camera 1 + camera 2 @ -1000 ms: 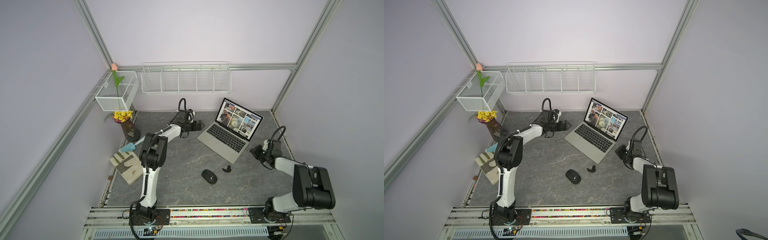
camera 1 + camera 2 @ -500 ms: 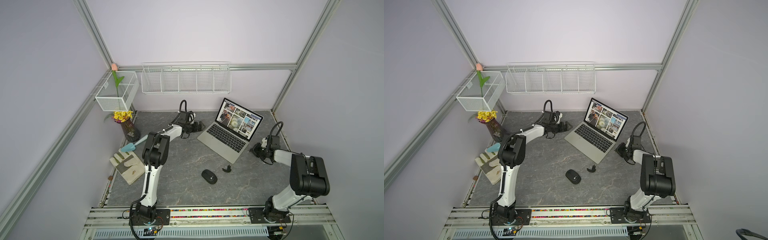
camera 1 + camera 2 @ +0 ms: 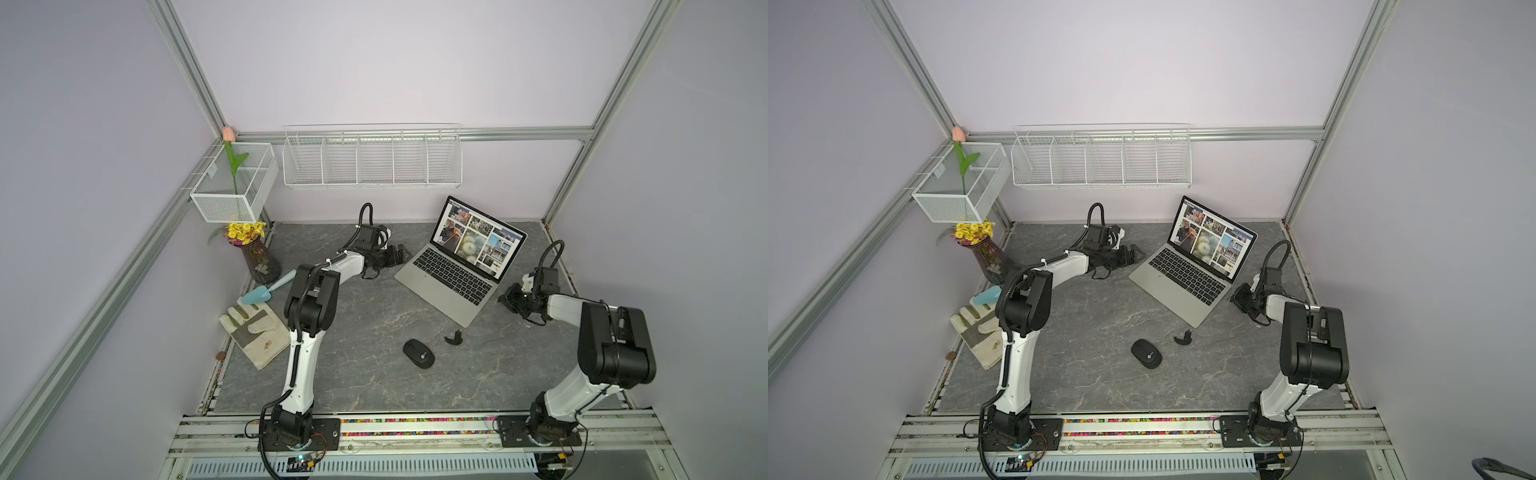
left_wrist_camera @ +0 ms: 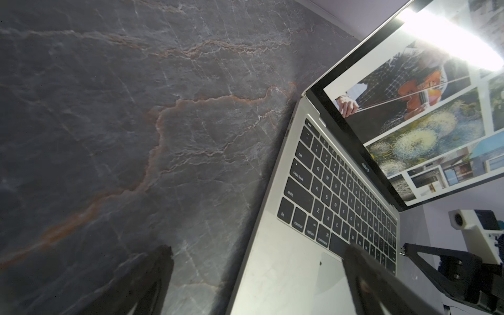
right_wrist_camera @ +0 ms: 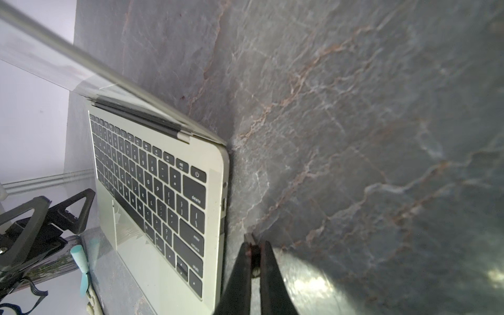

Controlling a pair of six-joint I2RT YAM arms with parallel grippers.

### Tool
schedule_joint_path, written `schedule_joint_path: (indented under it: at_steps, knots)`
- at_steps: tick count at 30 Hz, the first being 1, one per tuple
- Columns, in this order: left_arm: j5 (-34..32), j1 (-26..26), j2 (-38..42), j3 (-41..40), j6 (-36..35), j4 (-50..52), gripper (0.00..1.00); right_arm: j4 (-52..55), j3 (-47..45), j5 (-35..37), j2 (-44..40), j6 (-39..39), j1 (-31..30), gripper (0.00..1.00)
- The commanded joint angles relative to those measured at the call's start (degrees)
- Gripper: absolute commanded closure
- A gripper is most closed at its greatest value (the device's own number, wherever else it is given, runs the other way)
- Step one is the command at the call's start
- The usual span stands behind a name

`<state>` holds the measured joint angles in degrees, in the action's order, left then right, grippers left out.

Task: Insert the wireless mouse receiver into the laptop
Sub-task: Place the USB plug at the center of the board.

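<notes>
I have the receiver pinched by its flat sides in my rolled-over right gripper, so next I put the receiver down and take its narrow sides (image 5: 251, 243) from above before I push it in.
The silver-grey laptop (image 3: 449, 276) (image 3: 1177, 272) stands open at the back of the table, its screen showing photos. My right gripper (image 3: 505, 298) (image 3: 1235, 296) (image 5: 255, 245) lies low beside the laptop's right edge (image 5: 224, 207), shut on the wireless mouse receiver (image 5: 249, 238). The receiver's metal plug sticks out past the fingertips, a short way from the side ports. From the left wrist view that plug (image 4: 402, 248) shows beyond the keyboard. My left gripper (image 3: 397, 254) (image 3: 1136, 253) (image 4: 257, 246) is open at the laptop's left side (image 4: 272, 218), holding nothing.
A black mouse (image 3: 419, 353) and a small curved black cover piece (image 3: 454, 337) lie in front of the laptop. At the left edge are a work glove (image 3: 253, 330), a blue trowel (image 3: 266, 291) and a vase of yellow flowers (image 3: 253, 257). Wire baskets (image 3: 372, 160) hang on the walls.
My right arm has swung round and brought the gripper, still shut on the receiver, closer to the laptop's right edge. The left gripper has stayed open in place.
</notes>
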<state>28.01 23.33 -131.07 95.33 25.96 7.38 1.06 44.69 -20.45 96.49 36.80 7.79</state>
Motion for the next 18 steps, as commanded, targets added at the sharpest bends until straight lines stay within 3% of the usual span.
schedule_joint_path:
  at_steps: [1, 9, 11, 15, 18]
  knots:
    - [0.5, 0.4, 0.7, -0.5, 1.3, -1.3, 0.01, 4.4, -0.3, 1.7, 1.9, -0.2, 0.2, 0.87]
    - [0.2, 0.4, 0.9, -0.8, 1.4, -1.3, 0.01, 10.4, 1.9, 4.5, -1.0, -3.8, 0.0, 0.70]
    - [0.3, 0.3, 1.0, -0.8, 1.6, -1.5, 0.01, 12.7, 3.4, 5.0, -2.9, -7.8, 0.0, 0.61]
    - [0.0, 0.3, 1.8, -1.3, 1.6, -1.8, 0.01, 22.7, 11.5, 6.2, -4.0, -26.4, -2.3, 0.33]
    - [-0.3, 0.3, 2.6, -2.5, 1.6, -3.3, 0.01, 33.7, 18.5, 11.8, -2.6, -44.3, -6.2, 0.23]
